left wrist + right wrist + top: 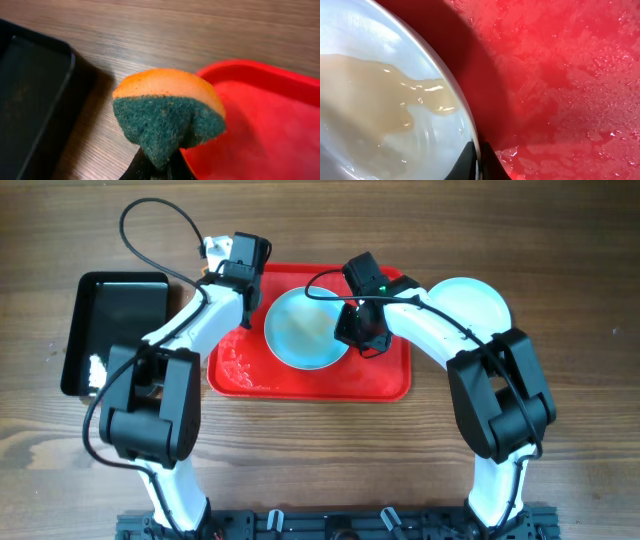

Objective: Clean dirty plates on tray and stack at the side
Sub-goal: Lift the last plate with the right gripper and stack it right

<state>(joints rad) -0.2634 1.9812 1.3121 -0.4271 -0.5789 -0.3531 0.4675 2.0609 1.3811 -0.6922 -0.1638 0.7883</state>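
Observation:
The robot's right gripper needs to release the pale-blue plate, which lies on the red tray now, on top of the white plate (pixel 464 318) beside the red tray.
A pale-blue plate (pixel 303 330) with a murky beige film lies on the red tray (pixel 380 380). My right gripper (pixel 360 338) is shut on its right rim; the right wrist view shows the fingers (pixel 479 162) pinching the plate's edge (pixel 395 100) above the wet tray (pixel 560 75). A white plate (pixel 472 302) sits on the table right of the tray. My left gripper (pixel 240 265) is shut on an orange and green sponge (pixel 167 112) and hovers at the tray's back left corner (pixel 260 115). A third plate is not in view.
A black glossy tray (pixel 112 330) lies left of the red tray, with a small white bit near its front; it also shows in the left wrist view (pixel 30 95). Foamy water covers the red tray's left part (pixel 238 368). Cables loop above both arms.

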